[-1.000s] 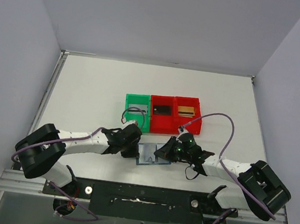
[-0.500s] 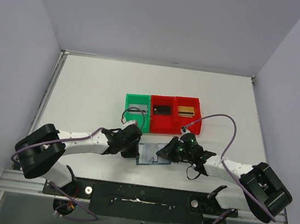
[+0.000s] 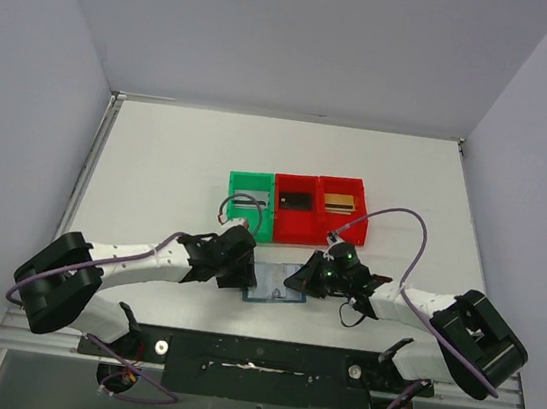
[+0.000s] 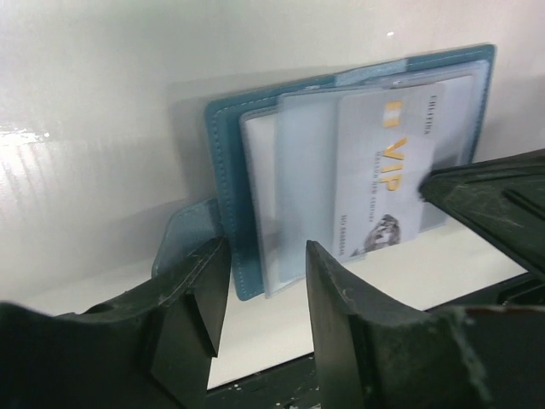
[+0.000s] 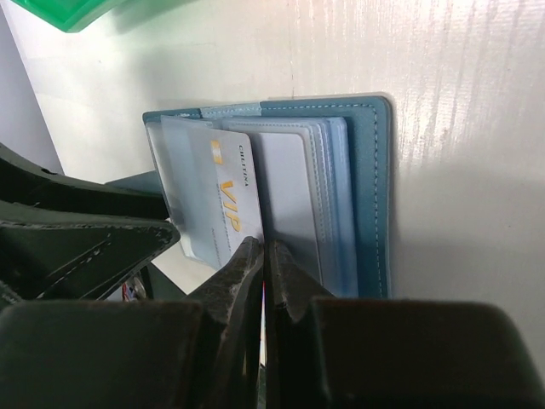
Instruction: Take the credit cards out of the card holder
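Observation:
The VIP card is partly inside its loose clear sleeve, so the robot's left gripper should pinch the sleeve's edge (image 4: 294, 264) while the right gripper pulls the card out.
The blue card holder (image 3: 271, 287) lies open on the white table between my two grippers. In the left wrist view the card holder (image 4: 226, 170) shows clear sleeves and a pale VIP card (image 4: 383, 170) sticking out of a pocket. My left gripper (image 4: 260, 294) is open, its jaws on either side of the holder's near corner. My right gripper (image 5: 266, 249) is shut on the edge of the VIP card (image 5: 217, 196), above the holder (image 5: 375, 187). From above, the left gripper (image 3: 242, 275) is at the holder's left edge and the right gripper (image 3: 297, 279) at its right edge.
A green bin (image 3: 237, 182) and two red bins (image 3: 279, 207) (image 3: 361, 216) stand in a row just behind the holder, each with a card inside. The table's near edge and a black rail (image 3: 254, 355) lie close below the grippers.
Both grippers stay at the card holder with almost no shift. The left arm's elbow has sunk a little toward the lower left.

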